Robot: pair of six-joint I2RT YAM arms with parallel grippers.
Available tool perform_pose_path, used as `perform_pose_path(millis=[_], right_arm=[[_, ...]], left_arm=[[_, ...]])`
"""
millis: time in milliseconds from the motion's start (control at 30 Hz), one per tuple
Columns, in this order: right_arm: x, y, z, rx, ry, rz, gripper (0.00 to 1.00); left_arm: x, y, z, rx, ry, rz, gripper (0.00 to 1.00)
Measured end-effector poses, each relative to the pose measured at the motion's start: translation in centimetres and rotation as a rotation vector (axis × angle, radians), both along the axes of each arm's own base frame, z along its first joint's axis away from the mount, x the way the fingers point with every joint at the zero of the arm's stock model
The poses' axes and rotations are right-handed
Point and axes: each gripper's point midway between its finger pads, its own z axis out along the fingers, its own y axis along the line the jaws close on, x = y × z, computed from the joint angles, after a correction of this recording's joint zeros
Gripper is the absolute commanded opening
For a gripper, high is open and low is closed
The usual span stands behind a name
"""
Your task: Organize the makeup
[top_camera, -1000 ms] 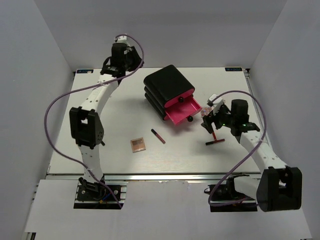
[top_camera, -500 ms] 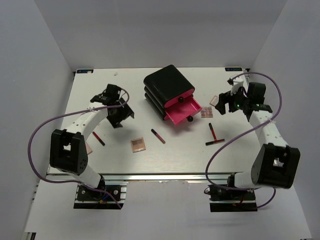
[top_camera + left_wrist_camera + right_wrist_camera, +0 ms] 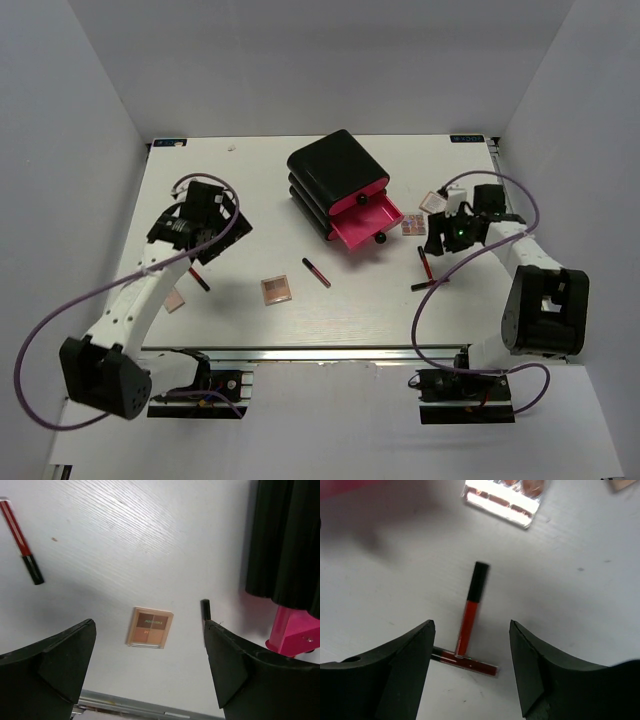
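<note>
Next, my left gripper moves next to the black end (image 3: pixel 203 284) (image 3: pixel 29 566) of the black-and-red stick beside the tan piece. It should close there.
My left gripper (image 3: pixel 213 230) hangs open and empty above the table's left side. Seen from the left wrist, a square pinkish-brown palette (image 3: pixel 148 627) lies on the table below the open left gripper (image 3: pixel 149 624), with a black-and-red stick (image 3: pixel 20 540) far left. My right gripper (image 3: pixel 438 238) hovers open over two black-and-red sticks lying in a T: one (image 3: pixel 470 611) lengthwise below the right gripper (image 3: pixel 471 626), the other (image 3: pixel 465 661) across its end. The palette (image 3: pixel 276 289) and a further stick (image 3: pixel 316 272) lie mid-table. Another stick (image 3: pixel 197 277) lies by a tan piece (image 3: pixel 175 300).
The black three-drawer box (image 3: pixel 335 170) stands at the centre back, its middle pink drawer (image 3: pixel 365 222) pulled open. Two small palettes (image 3: pixel 413 225) (image 3: pixel 433 200) lie right of the drawer. The table's front edge (image 3: pixel 300 348) is near the palette.
The left arm swung from the back of the table down to the left side and its jaws opened wide. The right gripper went back toward the palettes, returned over the sticks, and narrowed slightly.
</note>
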Motion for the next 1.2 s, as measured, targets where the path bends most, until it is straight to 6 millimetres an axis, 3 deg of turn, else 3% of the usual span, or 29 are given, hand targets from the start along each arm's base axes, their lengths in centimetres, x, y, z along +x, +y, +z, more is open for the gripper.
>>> perform_pose_path(millis=[100,200,333,533,800,900,1100,1200], right_arm=[[-1.9,1.4,-1.9,-0.049,0.052,0.018,0.58],[-2.6,2.4,-3.3,-0.121,0.079,0.023,0.51],[-1.9,2.0,-4.3,-0.186,0.080,-0.021,0.49],[-1.2,0.8,-5.4,-0.249,0.077,-0.070,0.46],[-1.2,1.7,-6.4,-0.259,0.079,-0.052,0.39],[-1.0,2.0,-6.5,-0.254,0.073,-0.053,0.29],[-0.8,1.9,-6.4,-0.244,0.067,-0.065,0.00],[-0.7,1.4,-6.3,-0.221,0.071,-0.078,0.00]], left_arm=[[-0.7,1.4,0.9,0.036,-0.046,0.045,0.98],[-0.7,2.4,0.2,0.073,-0.023,0.073,0.98],[-0.7,3.2,-0.9,0.116,0.025,0.090,0.98],[-1.2,4.3,-0.8,0.137,0.011,0.118,0.98],[-2.9,6.2,-2.5,0.158,0.052,0.169,0.98],[-3.0,7.0,-2.6,0.163,0.060,0.191,0.98],[-3.3,8.5,-2.9,0.162,0.070,0.238,0.98],[-3.8,9.7,-3.7,0.152,0.094,0.276,0.98]])
